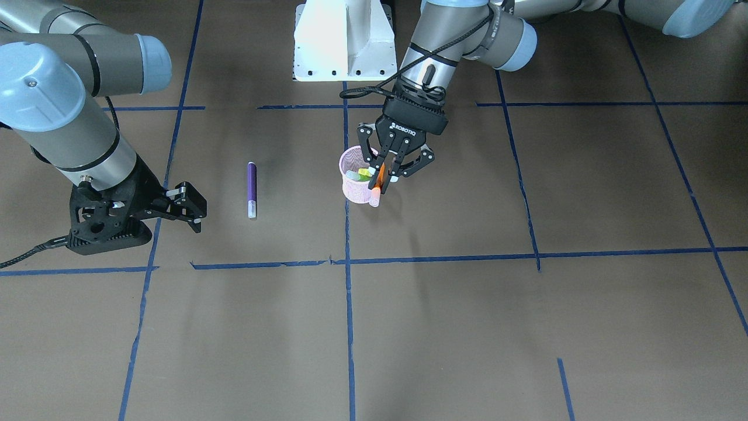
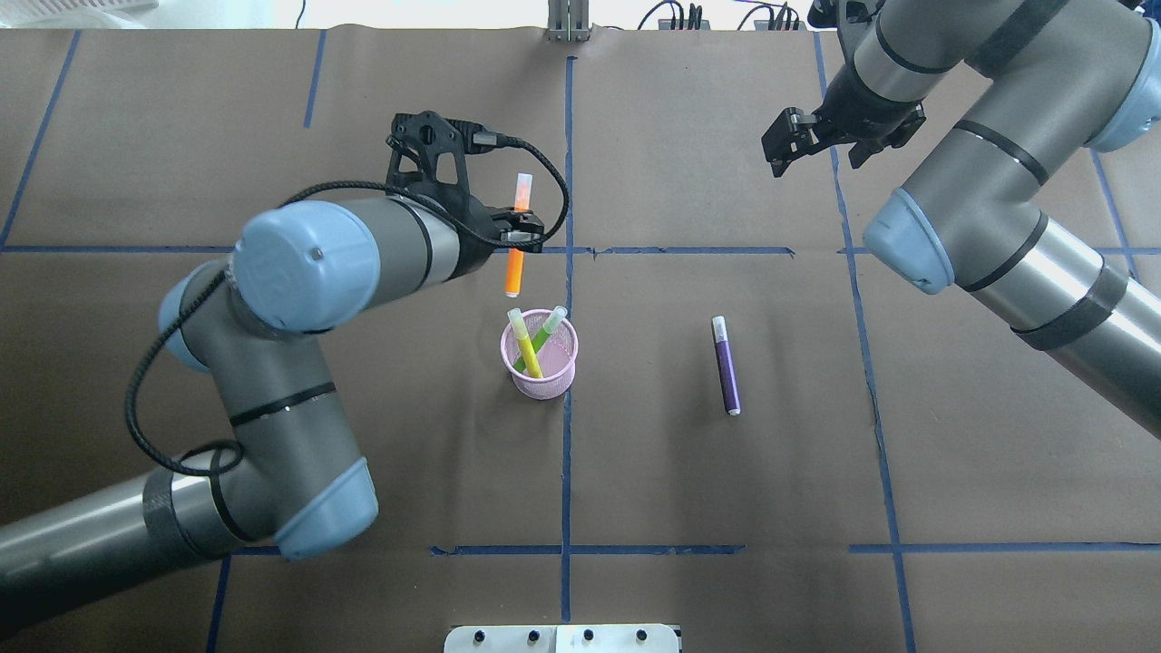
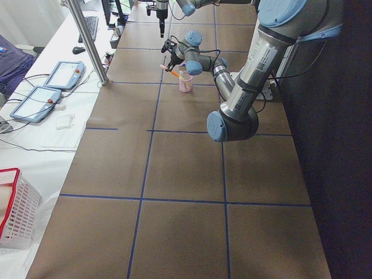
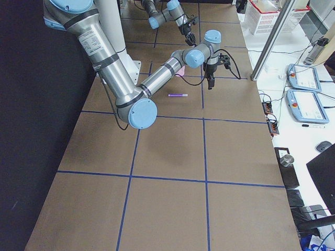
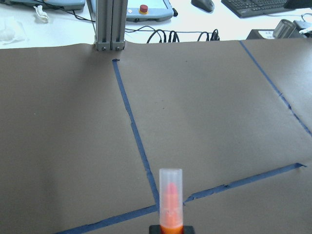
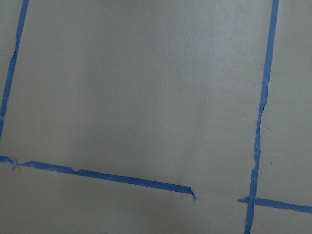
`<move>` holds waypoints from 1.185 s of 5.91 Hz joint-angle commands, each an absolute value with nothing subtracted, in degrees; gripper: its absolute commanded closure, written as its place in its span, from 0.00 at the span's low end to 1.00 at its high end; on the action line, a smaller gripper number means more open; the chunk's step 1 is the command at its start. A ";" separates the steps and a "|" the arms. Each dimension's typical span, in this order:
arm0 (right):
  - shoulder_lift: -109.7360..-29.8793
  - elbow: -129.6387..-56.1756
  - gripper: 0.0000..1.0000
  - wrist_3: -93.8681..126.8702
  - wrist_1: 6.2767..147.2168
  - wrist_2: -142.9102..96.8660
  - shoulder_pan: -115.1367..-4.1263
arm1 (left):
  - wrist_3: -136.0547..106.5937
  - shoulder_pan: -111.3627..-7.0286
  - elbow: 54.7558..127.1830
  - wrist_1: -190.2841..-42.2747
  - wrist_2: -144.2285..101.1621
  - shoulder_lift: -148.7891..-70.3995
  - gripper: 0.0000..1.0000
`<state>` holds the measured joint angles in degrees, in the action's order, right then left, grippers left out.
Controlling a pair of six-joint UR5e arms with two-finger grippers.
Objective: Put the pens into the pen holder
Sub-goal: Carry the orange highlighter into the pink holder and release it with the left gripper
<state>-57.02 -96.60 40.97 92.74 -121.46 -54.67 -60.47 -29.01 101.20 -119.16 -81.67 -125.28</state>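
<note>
The robot's left gripper needs to release the orange pen inside the pink mesh pen holder (image 1: pixel 366 169), next to the green pen.
My left gripper (image 2: pixel 519 232) is shut on the orange pen (image 2: pixel 515 270) and holds it in the air just past the far rim of the pink mesh pen holder (image 2: pixel 541 379). The pen's pale cap end points away from the robot. In the front view the gripper (image 1: pixel 384 177) grips the orange pen (image 1: pixel 378 186) beside the holder (image 1: pixel 354 188). The left wrist view shows the capped end (image 5: pixel 170 197). A green pen (image 2: pixel 545 330) and a yellow one stand in the holder. The purple pen (image 2: pixel 726 367) lies flat on the table to the holder's right. My right gripper (image 2: pixel 814 145) is open and empty.
The table is brown paper with a grid of blue tape lines (image 2: pixel 567 272). The robot's white base (image 1: pixel 345 41) stands at the table's near edge. The right gripper (image 1: pixel 196 206) hovers high above the table, well away from the purple pen (image 1: pixel 252 188).
</note>
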 commanded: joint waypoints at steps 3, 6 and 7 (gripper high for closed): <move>-57.13 -96.68 0.00 41.04 92.72 -121.38 -54.67 | -62.67 -22.33 100.64 -120.32 -71.47 -124.72 1.00; -57.13 -96.85 0.00 41.22 92.72 -121.38 -54.67 | -62.67 -20.83 98.79 -122.96 -70.31 -123.31 0.97; -57.13 -96.86 0.00 41.31 92.72 -121.38 -54.67 | -62.67 -20.66 98.79 -122.96 -70.31 -123.31 0.92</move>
